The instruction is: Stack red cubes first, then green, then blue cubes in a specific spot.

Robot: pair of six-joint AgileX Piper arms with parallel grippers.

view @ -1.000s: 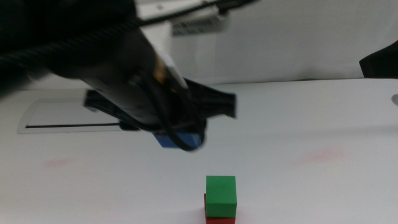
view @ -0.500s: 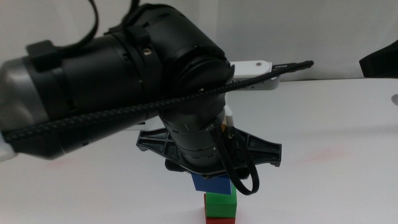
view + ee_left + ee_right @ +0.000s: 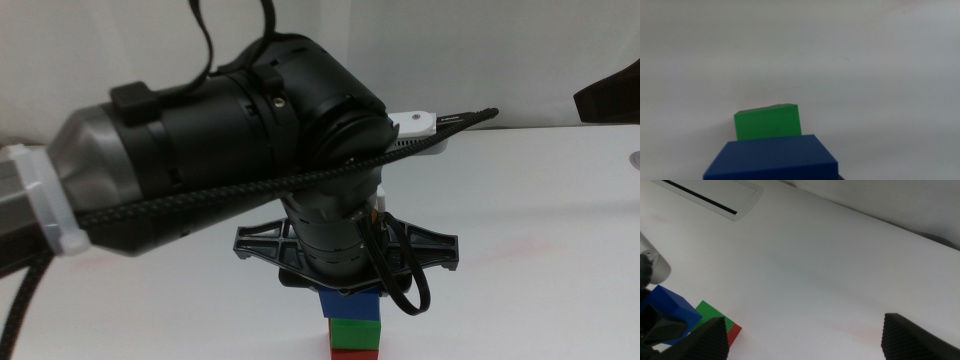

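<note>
The blue cube will go down on top of the green cube (image 3: 355,314) (image 3: 770,131), flush over the stack, when I set it there with my left gripper.
The red cube (image 3: 354,354) sits at the table's front edge with the green cube (image 3: 355,333) stacked on it. My left gripper (image 3: 350,297) hangs straight over the stack, shut on the blue cube (image 3: 344,308), which is at the green cube's top face; I cannot tell whether they touch. In the left wrist view the blue cube (image 3: 772,157) fills the foreground in front of the green cube (image 3: 767,124). The right wrist view shows the blue cube (image 3: 670,305), green cube (image 3: 712,312) and red cube (image 3: 734,332). My right gripper (image 3: 805,320) is open, away from the stack.
A grey-framed flat panel (image 3: 715,200) lies on the white table far from the stack. The bulky left arm (image 3: 230,150) covers about a third of the middle view. A dark part of the right arm (image 3: 610,95) shows at the right edge.
The left arm carried the blue cube from up and left of the stack down to just over the green cube. The stack and right arm have not moved.
</note>
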